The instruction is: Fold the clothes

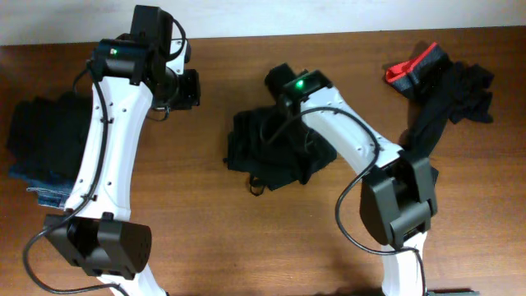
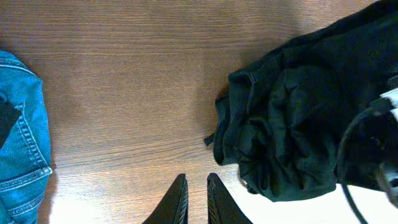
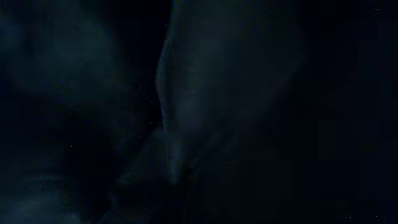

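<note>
The crumpled black garment, which still lies mid-table, will be let go by my right gripper on the wooden table, a little closer to the loose black heap (image 1: 320, 155).
A crumpled black garment (image 1: 271, 152) lies mid-table; the left wrist view shows it as a bunched heap (image 2: 292, 118). My right gripper (image 1: 281, 97) is pushed down into its far edge. Dark fabric (image 3: 205, 106) fills the right wrist view and hides the fingers, which sit shut in the cloth. My left gripper (image 1: 185, 86) hovers over bare wood to the left of the garment. Its fingertips (image 2: 198, 178) are only slightly parted, with nothing between them. Blue jeans (image 1: 41, 185) lie at the left edge under a black pile (image 1: 41, 123), with denim (image 2: 22, 137) showing in the left wrist view.
A red-edged black piece (image 1: 415, 66) and a loose black heap (image 1: 456, 94) lie at the back right, close to the right arm. Bare wooden table (image 1: 197, 189) separates the left stack from the middle garment.
</note>
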Controlling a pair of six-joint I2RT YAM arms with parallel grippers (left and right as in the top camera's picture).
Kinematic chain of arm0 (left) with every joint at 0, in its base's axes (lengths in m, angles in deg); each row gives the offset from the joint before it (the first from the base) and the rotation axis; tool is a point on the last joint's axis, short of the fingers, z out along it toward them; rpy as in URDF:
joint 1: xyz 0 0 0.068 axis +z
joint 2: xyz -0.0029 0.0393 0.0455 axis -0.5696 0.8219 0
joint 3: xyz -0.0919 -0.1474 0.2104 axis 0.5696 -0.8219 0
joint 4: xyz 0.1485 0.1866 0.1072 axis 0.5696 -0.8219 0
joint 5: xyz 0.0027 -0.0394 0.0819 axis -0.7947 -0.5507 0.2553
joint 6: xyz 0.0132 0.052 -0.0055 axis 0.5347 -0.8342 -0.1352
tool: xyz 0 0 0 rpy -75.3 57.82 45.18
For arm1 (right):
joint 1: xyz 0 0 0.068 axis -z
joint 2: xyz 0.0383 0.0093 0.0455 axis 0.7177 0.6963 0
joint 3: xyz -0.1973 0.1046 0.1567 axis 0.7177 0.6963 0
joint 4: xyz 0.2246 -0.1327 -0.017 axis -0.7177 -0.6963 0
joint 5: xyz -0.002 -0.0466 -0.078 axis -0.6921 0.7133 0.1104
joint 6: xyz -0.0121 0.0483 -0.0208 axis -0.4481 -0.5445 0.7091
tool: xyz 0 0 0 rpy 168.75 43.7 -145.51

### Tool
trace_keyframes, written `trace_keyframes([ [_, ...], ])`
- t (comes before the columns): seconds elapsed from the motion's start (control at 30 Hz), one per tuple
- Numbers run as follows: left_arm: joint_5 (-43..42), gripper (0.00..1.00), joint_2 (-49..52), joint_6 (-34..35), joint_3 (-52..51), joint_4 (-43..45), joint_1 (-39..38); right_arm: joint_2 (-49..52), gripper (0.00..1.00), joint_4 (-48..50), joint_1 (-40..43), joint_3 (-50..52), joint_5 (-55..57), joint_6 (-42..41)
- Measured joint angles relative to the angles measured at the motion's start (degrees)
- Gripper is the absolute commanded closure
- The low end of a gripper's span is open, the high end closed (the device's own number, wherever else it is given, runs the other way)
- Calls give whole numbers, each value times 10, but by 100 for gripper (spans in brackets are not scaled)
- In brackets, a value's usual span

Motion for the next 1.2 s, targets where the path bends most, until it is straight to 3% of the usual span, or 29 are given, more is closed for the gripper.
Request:
trace_keyframes([
  [0.23,13,88,0,0,0,4,0,0,96,-15,-4,-1,35,-22],
  [0.57,20,88,0,0,0,-2,5,-70,96,-77,87,-71,178,-42],
  [0.73,20,88,0,0,0,-4,5,-94,96,-65,75,-91,158,-31],
  [0.93,20,88,0,0,0,-19,5,-53,96,-44,49,-88,130,-33],
  [1.2,20,88,0,0,0,-30,5,16,96,-17,80,-47,165,-63],
])
